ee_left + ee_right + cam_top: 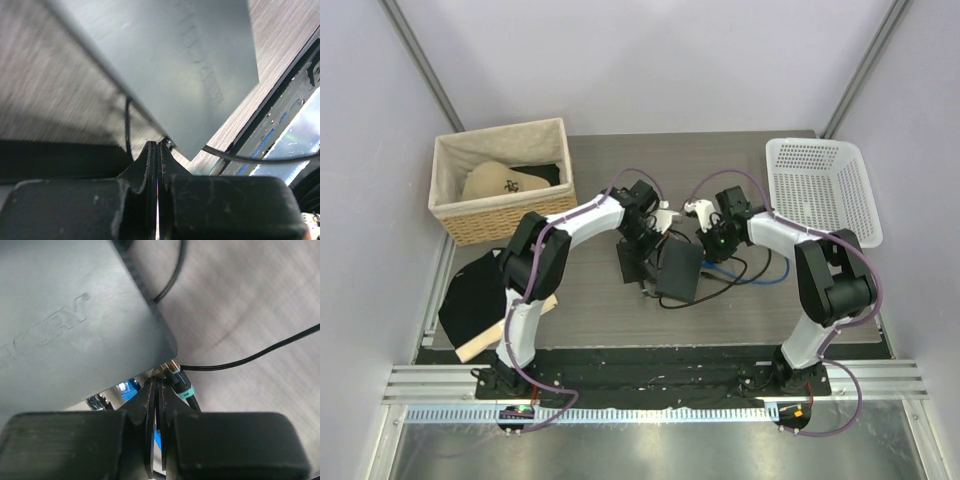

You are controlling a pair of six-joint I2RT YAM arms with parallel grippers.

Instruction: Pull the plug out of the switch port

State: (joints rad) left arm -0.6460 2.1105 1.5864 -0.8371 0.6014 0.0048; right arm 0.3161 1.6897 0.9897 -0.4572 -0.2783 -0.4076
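Observation:
My left gripper is shut short of the black plug at the corner of the switch box. It should back off, open and then close around that plug (pixel 168 144).
The flat black switch box (pixel 678 272) lies mid-table, with the thin blue cable (pixel 760 278) running off its right side. My left gripper (pixel 647 238) is shut and empty, its tips (pixel 158 145) at the box's (pixel 190 60) edge near a corner. My right gripper (pixel 710 243) is shut at the box's (pixel 75 315) port edge, its tips (pixel 158 382) just under it. A bit of the blue plug (pixel 126 387) shows left of the fingers, and blue runs on behind them. I cannot tell whether the fingers pinch it. A black connector with a teal collar (pixel 181 385) sits right of them.
A smaller black adapter brick (pixel 631 262) lies left of the box. Thin black cords (pixel 250 357) loop around both. A wicker basket (pixel 500 190) stands back left and a white plastic basket (pixel 820 190) back right. A black cloth (pixel 475 295) lies at the left.

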